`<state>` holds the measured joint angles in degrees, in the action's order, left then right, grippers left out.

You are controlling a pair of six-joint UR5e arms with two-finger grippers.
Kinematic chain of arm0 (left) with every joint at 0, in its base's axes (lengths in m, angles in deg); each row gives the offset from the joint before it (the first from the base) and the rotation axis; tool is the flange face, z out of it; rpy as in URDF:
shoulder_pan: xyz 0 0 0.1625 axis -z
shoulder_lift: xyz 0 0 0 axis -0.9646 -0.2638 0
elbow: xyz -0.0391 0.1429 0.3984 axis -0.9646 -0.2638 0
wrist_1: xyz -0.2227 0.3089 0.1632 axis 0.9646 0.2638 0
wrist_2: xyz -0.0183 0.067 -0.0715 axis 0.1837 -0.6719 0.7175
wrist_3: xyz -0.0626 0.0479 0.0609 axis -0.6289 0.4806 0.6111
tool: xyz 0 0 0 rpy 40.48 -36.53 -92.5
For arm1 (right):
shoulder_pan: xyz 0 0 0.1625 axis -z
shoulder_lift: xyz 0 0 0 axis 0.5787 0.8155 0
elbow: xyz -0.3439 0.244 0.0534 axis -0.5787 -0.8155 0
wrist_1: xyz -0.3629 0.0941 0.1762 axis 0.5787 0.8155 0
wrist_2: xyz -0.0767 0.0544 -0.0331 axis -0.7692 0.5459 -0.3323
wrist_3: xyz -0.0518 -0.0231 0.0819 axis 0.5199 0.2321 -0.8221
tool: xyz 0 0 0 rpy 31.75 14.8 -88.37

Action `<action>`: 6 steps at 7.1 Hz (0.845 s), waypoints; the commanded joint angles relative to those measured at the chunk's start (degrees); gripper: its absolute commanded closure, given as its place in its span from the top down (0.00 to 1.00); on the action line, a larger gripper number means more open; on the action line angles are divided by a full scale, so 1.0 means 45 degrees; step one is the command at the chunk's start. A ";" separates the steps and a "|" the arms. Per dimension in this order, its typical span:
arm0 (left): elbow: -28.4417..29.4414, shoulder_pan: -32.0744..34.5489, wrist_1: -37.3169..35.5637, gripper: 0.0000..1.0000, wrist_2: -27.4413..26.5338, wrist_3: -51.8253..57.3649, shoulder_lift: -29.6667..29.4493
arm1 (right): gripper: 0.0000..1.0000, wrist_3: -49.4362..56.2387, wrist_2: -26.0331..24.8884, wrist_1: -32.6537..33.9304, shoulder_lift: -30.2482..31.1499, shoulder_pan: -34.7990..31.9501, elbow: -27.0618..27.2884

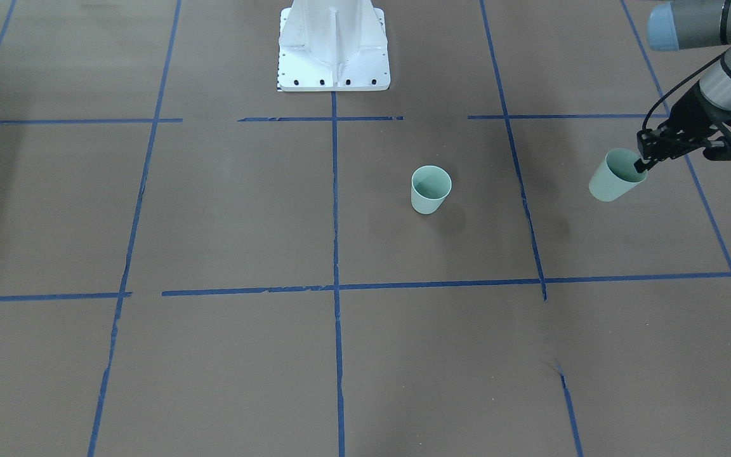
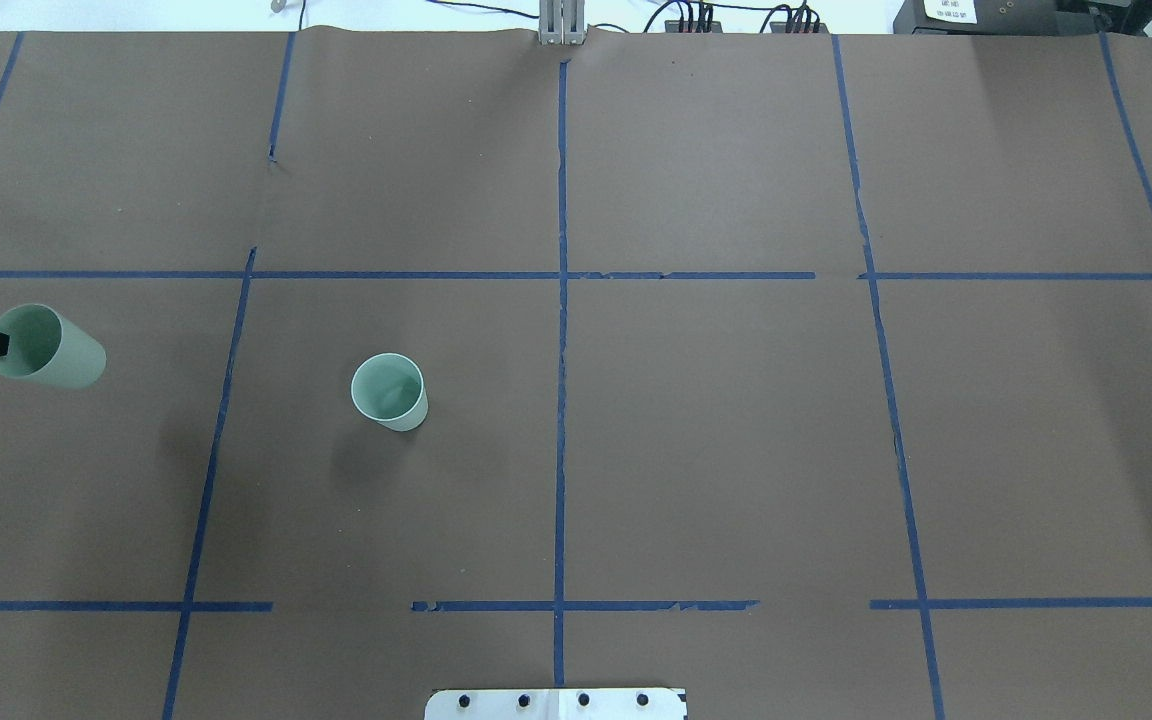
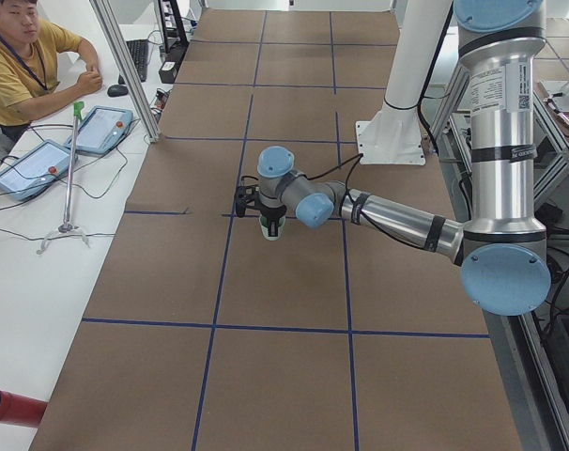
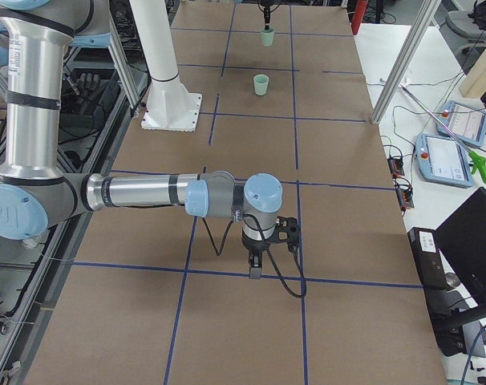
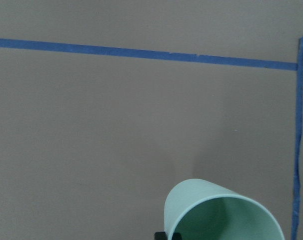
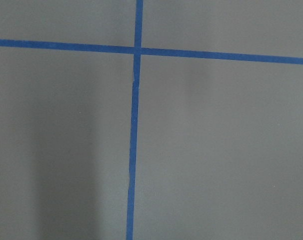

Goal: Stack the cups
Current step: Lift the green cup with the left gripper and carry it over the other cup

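The robot's left gripper will release the second cup inside the opening of the standing mint-green cup (image 1: 432,183). The second cup is now held upright above the table.
One pale mint-green cup (image 1: 431,190) stands upright on the brown table, also seen in the overhead view (image 2: 390,392) and far off in the exterior right view (image 4: 261,84). My left gripper (image 1: 642,164) is shut on the rim of the second cup (image 1: 613,178) and holds it upright above the table. That cup hangs out to the side of the standing one (image 2: 48,348), and its open mouth shows at the bottom of the left wrist view (image 5: 219,215). My right gripper (image 4: 256,269) shows only in the exterior right view, low over the table and far from both cups. I cannot tell whether it is open or shut.
The white robot base (image 1: 334,57) stands at the table's edge. Blue tape lines (image 2: 561,350) grid the brown table cover. An operator (image 3: 22,56) sits at a side table with tablets (image 3: 101,127) and a small stand (image 3: 69,178).
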<state>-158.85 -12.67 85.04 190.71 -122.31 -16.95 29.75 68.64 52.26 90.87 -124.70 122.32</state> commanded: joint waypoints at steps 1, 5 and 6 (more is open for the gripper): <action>-0.1168 0.0200 -0.3589 0.00 -0.0060 -0.1985 -0.2648 | 1.00 0.0000 0.0000 0.0000 0.0000 0.0009 0.0000; 0.0035 -0.3269 -0.3930 0.00 -0.0448 -0.7672 -0.6208 | 1.00 0.0000 0.0000 0.0000 0.0000 0.0009 0.0000; 0.0545 -0.3858 -0.3930 0.00 -0.1224 -0.8188 -0.6738 | 1.00 0.0000 0.0000 0.0000 0.0000 0.0009 0.0000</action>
<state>-159.29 -26.18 67.45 188.28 -154.77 -43.77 29.74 68.64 52.26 90.88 -124.66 122.32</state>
